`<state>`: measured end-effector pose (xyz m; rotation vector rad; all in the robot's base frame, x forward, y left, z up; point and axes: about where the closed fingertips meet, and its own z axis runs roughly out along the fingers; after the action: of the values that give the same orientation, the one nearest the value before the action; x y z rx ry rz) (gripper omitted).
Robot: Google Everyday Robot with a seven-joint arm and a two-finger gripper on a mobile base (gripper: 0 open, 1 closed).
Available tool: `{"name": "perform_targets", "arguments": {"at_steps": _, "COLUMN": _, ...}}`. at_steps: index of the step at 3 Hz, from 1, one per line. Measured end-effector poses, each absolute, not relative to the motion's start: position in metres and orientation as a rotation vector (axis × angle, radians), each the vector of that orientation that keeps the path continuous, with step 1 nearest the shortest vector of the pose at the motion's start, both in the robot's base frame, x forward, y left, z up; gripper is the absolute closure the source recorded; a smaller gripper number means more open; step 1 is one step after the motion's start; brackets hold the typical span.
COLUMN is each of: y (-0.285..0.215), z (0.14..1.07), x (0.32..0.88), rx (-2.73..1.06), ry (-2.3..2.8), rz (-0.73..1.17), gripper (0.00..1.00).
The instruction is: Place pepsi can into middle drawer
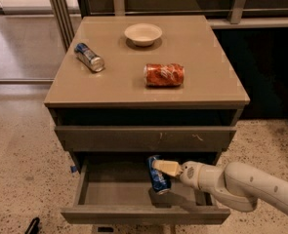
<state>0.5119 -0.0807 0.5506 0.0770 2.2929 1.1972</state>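
Note:
I will set the pepsi can, now hanging inside that drawer, on the grey bottom of the open drawer, just behind its front panel (160,197), with my gripper.
The pepsi can (158,178), dark blue with white lettering, is held upright and slightly tilted in my gripper (164,168). The cream fingers (167,167) are shut on its side. The can hangs inside the open middle drawer (144,213), just above its grey floor (116,193), near the middle. My white arm (241,185) reaches in from the lower right. Whether the can touches the floor cannot be told.
On the cabinet top (109,84) lie a slimmer blue-and-silver can (89,57) at the left, an orange can (164,74) on its side in the middle, and a white bowl (143,33) at the back. The shut drawer above (144,137) has pale scratches. Speckled floor surrounds the cabinet.

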Motion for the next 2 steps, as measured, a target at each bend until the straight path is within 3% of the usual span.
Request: {"name": "perform_targets", "arguments": {"at_steps": 2, "y": -0.081, "z": 0.512, "x": 0.523, "rx": 0.172, "ry": 2.352, "rz": 1.158, "gripper": 1.0}}
